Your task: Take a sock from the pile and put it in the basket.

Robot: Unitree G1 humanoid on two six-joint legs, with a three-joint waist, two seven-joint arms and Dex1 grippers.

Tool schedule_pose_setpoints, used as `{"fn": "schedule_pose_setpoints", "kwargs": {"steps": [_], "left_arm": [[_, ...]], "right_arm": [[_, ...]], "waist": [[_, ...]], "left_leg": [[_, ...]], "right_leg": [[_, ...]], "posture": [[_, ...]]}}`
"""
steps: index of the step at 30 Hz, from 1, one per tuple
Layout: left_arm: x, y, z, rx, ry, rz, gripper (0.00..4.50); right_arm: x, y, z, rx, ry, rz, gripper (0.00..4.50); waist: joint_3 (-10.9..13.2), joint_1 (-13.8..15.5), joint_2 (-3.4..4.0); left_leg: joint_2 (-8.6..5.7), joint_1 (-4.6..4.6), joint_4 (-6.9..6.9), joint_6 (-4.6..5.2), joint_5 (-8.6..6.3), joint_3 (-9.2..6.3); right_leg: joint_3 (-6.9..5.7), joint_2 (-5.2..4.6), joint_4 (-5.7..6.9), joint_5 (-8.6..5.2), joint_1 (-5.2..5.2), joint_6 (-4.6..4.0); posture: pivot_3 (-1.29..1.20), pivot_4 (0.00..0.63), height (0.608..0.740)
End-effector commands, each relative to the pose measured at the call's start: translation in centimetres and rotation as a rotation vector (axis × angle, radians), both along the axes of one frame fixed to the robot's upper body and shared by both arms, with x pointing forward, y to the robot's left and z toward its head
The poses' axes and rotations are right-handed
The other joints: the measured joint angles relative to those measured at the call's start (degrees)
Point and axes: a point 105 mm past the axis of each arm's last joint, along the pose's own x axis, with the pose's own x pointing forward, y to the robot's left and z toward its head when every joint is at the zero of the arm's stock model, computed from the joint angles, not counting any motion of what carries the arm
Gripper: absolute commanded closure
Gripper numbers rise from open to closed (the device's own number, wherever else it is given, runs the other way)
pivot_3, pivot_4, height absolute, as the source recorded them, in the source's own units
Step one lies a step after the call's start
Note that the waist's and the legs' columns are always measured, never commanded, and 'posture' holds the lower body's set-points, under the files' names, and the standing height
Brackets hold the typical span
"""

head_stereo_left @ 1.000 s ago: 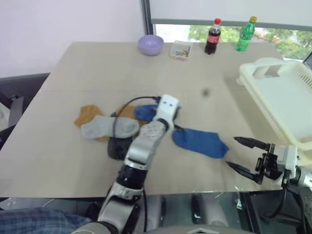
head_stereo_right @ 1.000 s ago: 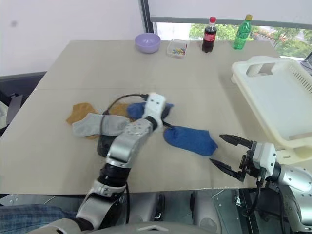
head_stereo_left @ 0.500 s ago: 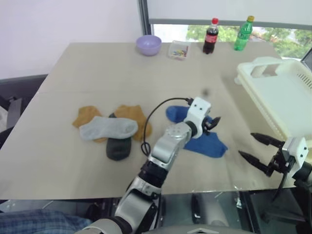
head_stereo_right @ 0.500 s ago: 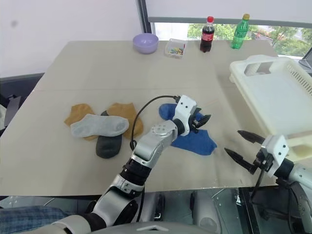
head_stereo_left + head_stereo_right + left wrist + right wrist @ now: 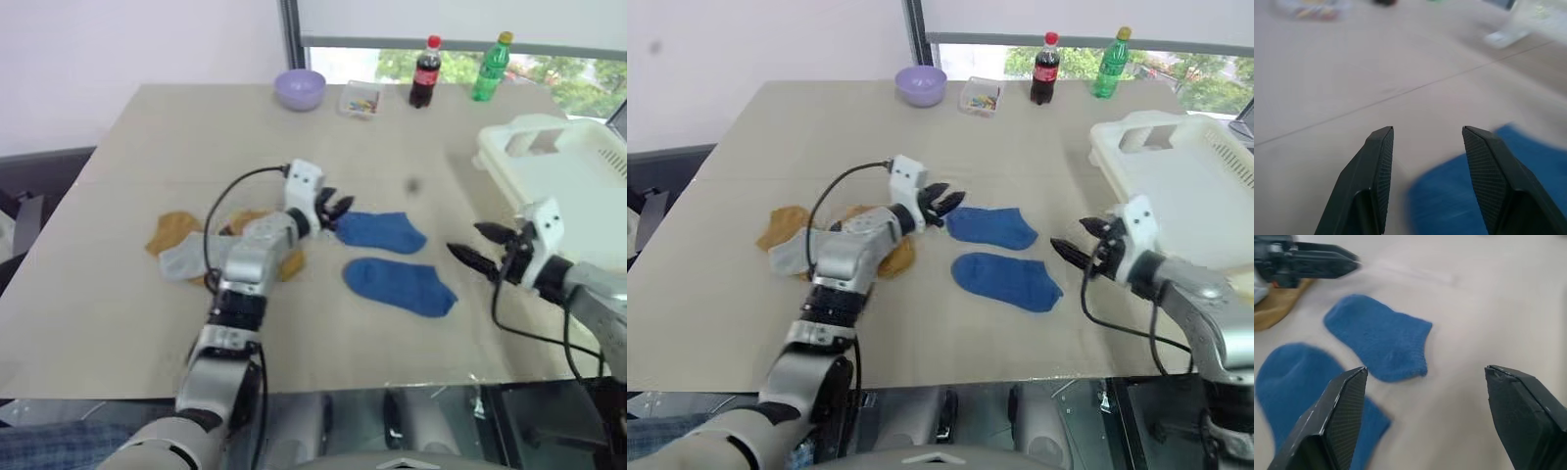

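I can see the blue socks lie apart, so I will grab the farther sock's open end point(image 5: 413, 238) with my right gripper and, with my left gripper, lay that sock over the nearer one.
Two blue socks lie flat mid-table, one point(image 5: 379, 231) farther back and one point(image 5: 400, 285) nearer the front. My left gripper point(image 5: 338, 208) hovers open at the left end of the farther blue sock point(image 5: 1484, 196), holding nothing. Behind my left arm sits the pile point(image 5: 176, 240) of orange and grey socks, partly hidden. My right gripper point(image 5: 471, 249) is open and empty, just right of the blue socks point(image 5: 1381, 340), pointing at them. The cream basket point(image 5: 578, 181) stands at the table's right edge, behind the right gripper.
Along the far edge stand a lilac bowl point(image 5: 302, 88), a small clear box point(image 5: 362, 100), a cola bottle point(image 5: 425, 71) and a green bottle point(image 5: 492, 67). The table's front edge runs close below both arms.
My left gripper dragged a blue sock out of the pile to the right, opened, and drew back left, leaving the sock flat. My right gripper came forward over the table and turned towards the socks.
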Motion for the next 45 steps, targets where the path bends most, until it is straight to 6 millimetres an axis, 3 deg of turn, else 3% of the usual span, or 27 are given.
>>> {"fn": "schedule_pose_setpoints", "kwargs": {"steps": [1, 7, 10, 14, 17, 18, 20, 21, 23, 39, 42, 43, 45], "left_arm": [[0.3, -0.1, -0.2, -0.007, 0.014, -0.068, 2.09], [-0.6, -1.3, -2.0, -0.073, 0.134, -0.154, 2.09], [-1.1, -1.9, -2.4, -0.088, 0.165, -0.176, 2.0], [-1.6, -1.9, -3.2, -0.088, 0.228, -0.191, 2.0], [-1.9, -1.6, -4.5, -0.023, 0.276, -0.195, 2.0], [-1.9, -1.6, -4.8, -0.006, 0.281, -0.194, 2.49], [-2.0, -1.6, -5.1, 0.018, 0.294, -0.204, 3.09], [-2.1, -1.7, -5.2, 0.021, 0.304, -0.208, 3.69], [-2.1, -1.6, -5.5, 0.04, 0.319, -0.21, 4.47], [-2.9, -2.0, -5.9, 0.027, 0.336, -0.248, 4.47], [-2.8, -1.9, -5.9, 0.033, 0.333, -0.243, 4.5], [-2.8, -2.0, -5.9, 0.035, 0.332, -0.243, 4.5], [-2.8, -2.0, -6.0, 0.039, 0.332, -0.245, 4.5]], "right_arm": [[0.9, 1.0, -0.6, 0.064, 0.107, -0.01, 0.58], [1.7, 2.4, -2.4, 0.145, 0.286, -0.025, 0.58], [1.2, 3.3, -3.0, 0.141, 0.343, 0.007, 1.37], [1.1, 4.0, -3.1, 0.153, 0.349, 0.018, 3.42], [1.1, 4.4, -3.2, 0.149, 0.347, 0.021, 4.45], [1.1, 4.4, -3.3, 0.147, 0.347, 0.02, 4.5], [1.2, 4.4, -3.3, 0.136, 0.341, 0.016, 4.5], [1.3, 4.3, -3.3, 0.131, 0.338, 0.013, 4.5], [1.4, 4.2, -3.2, 0.13, 0.333, 0.008, 4.5], [2.4, 4.9, -1.6, 0.207, 0.262, 0.002, 4.5], [2.3, 4.2, -1.9, 0.153, 0.255, -0.015, 3.81], [2.5, 3.9, -2.0, 0.129, 0.249, -0.039, 3.28], [2.6, 3.7, -2.2, 0.119, 0.25, -0.055, 2.63]], "waist": [[0.0, 0.2, 0.0], [0.0, 0.2, 0.01], [0.0, 0.1, 0.02], [0.0, -0.2, 0.04], [-0.1, -0.2, 0.07], [-0.1, -0.2, 0.1], [-0.1, -0.1, 0.1], [-0.1, -0.1, 0.11], [-0.1, -0.1, 0.11], [-0.2, -0.1, 0.2], [-0.2, -0.1, 0.2], [-0.2, -0.1, 0.2], [-0.2, -0.1, 0.26]], "left_leg": [[-0.07, -0.11, 0.0, 0.0, 0.0, -0.04], [-0.32, -0.89, 0.2, -0.06, 0.04, -0.09], [-0.32, -0.88, 0.2, -0.01, 0.01, -0.06], [-0.29, -0.8, 0.2, 0.2, -0.12, -0.07], [-0.28, -0.75, 0.24, 0.19, -0.11, -0.06], [-0.27, -0.7, 0.26, 0.19, -0.11, -0.05], [-0.28, -0.67, 0.31, 0.19, -0.11, -0.03], [-0.28, -0.67, 0.33, 0.19, -0.11, -0.03], [-0.3, -0.67, 0.34, 0.19, -0.11, -0.02], [-0.3, -0.68, 0.35, 0.2, -0.11, -0.02], [-0.31, -0.68, 0.35, 0.2, -0.11, -0.01], [-0.31, -0.68, 0.35, 0.2, -0.11, -0.01], [-0.3, -0.68, 0.35, 0.2, -0.11, -0.01]], "right_leg": [[-0.04, -0.1, 0.0, 0.0, -0.08, 0.0], [-0.06, -0.37, 0.0, 0.09, -0.67, 0.16], [-0.04, -0.37, 0.01, 0.09, -0.68, 0.17], [-0.02, -0.31, 0.1, 0.12, -0.66, 0.22], [0.0, -0.27, 0.16, 0.12, -0.65, 0.22], [0.01, -0.26, 0.16, 0.12, -0.6, 0.22], [0.04, -0.26, 0.18, 0.13, -0.58, 0.23], [0.04, -0.26, 0.17, 0.14, -0.56, 0.24], [0.06, -0.27, 0.17, 0.15, -0.56, 0.26], [0.08, -0.29, 0.15, 0.16, -0.56, 0.27], [0.08, -0.29, 0.15, 0.16, -0.56, 0.27], [0.08, -0.29, 0.15, 0.16, -0.56, 0.27], [0.08, -0.28, 0.16, 0.16, -0.56, 0.27]], "posture": [[0.0, 0.15, 0.735], [0.0, 0.15, 0.735], [0.0, 0.15, 0.735], [0.0, 0.15, 0.735], [0.0, 0.15, 0.735], [0.0, 0.15, 0.735], [0.0, 0.15, 0.735], [0.0, 0.15, 0.735], [0.0, 0.15, 0.735], [0.0, 0.15, 0.735], [0.0, 0.15, 0.735], [0.0, 0.15, 0.735], [0.0, 0.15, 0.735]]}}
